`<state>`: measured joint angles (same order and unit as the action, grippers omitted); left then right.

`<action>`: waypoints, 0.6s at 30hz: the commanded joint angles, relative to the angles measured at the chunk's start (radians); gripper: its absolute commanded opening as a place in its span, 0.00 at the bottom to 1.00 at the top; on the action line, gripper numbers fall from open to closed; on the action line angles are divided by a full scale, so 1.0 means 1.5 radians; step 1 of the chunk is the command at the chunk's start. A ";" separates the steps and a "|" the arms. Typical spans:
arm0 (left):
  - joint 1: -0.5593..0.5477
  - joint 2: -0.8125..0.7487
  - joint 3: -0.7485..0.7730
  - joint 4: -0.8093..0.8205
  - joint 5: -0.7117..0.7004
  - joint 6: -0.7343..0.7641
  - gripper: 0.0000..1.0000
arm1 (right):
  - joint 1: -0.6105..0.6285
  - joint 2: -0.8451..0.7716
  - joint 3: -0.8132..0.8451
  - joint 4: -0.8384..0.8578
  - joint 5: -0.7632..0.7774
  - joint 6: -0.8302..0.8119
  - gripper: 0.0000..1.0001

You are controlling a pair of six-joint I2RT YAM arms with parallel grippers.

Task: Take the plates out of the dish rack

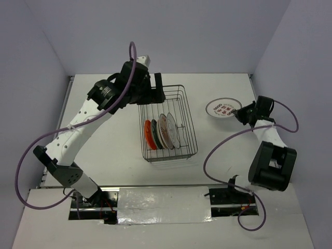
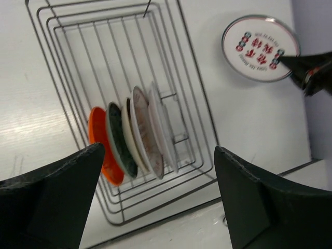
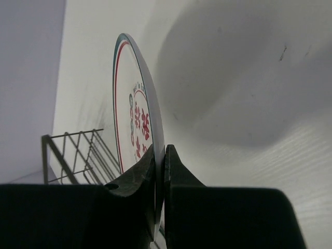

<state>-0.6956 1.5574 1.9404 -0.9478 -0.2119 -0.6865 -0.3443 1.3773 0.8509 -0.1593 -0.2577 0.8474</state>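
The pale plate standing in the dish rack farthest from the orange-red plate should next be grabbed by its upper rim (image 1: 168, 121) (image 2: 153, 110) with my left gripper.
The dish rack (image 1: 190, 115) is a dark wire basket at the table's middle. Several plates stand on edge in its near half: an orange-red plate (image 1: 148, 134), a dark plate (image 1: 154, 135), then cream and pale ones (image 1: 172, 129). They also show in the left wrist view, orange-red plate (image 2: 97, 137) leftmost. My left gripper (image 1: 156, 91) hovers open and empty above the rack's far end. My right gripper (image 1: 240, 113) is shut on the rim of a white plate with reddish marks (image 1: 222, 108), held tilted right of the rack, well above the table. The right wrist view shows that plate (image 3: 130, 111) pinched edge-on.
The table's right edge and the wall lie close behind the right gripper. The right arm's base (image 1: 218, 195) stands near the front right. A purple cable (image 1: 31, 150) loops off the left arm. In the left wrist view the rack (image 2: 201, 94) sits left of the held plate (image 2: 259, 47).
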 commanded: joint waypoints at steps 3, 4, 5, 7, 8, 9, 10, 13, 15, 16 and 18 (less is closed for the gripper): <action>-0.056 0.066 0.108 -0.147 -0.073 0.050 1.00 | -0.009 0.112 0.040 0.099 -0.065 -0.053 0.11; -0.066 0.083 0.150 -0.182 -0.082 0.047 1.00 | -0.009 0.128 0.051 0.091 -0.071 -0.060 0.15; -0.084 0.116 0.171 -0.199 -0.103 0.041 1.00 | -0.009 0.140 0.056 0.084 -0.080 -0.076 0.19; -0.097 0.144 0.212 -0.229 -0.114 0.026 0.99 | -0.008 0.168 0.076 0.060 -0.078 -0.091 0.34; -0.102 0.161 0.216 -0.247 -0.117 0.018 1.00 | -0.008 0.174 0.085 0.026 -0.066 -0.110 0.42; -0.104 0.165 0.216 -0.250 -0.122 0.006 0.99 | -0.006 0.182 0.096 0.003 -0.056 -0.122 0.52; -0.106 0.167 0.205 -0.249 -0.125 0.000 0.99 | 0.002 0.190 0.122 -0.026 -0.040 -0.133 0.55; -0.109 0.175 0.174 -0.243 -0.140 -0.025 0.97 | 0.040 0.203 0.191 -0.186 0.087 -0.167 0.65; -0.109 0.191 0.169 -0.244 -0.150 -0.039 0.96 | 0.068 0.201 0.243 -0.320 0.244 -0.165 0.83; -0.109 0.199 0.172 -0.244 -0.153 -0.043 0.96 | 0.084 0.186 0.259 -0.363 0.296 -0.143 1.00; -0.110 0.225 0.188 -0.241 -0.159 -0.048 0.94 | 0.120 0.152 0.268 -0.445 0.378 -0.119 1.00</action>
<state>-0.8597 1.8599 2.1963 -1.2980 -0.4034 -0.7185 -0.2268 1.6791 1.2034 -0.5488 0.0357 0.6506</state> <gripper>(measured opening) 0.944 0.993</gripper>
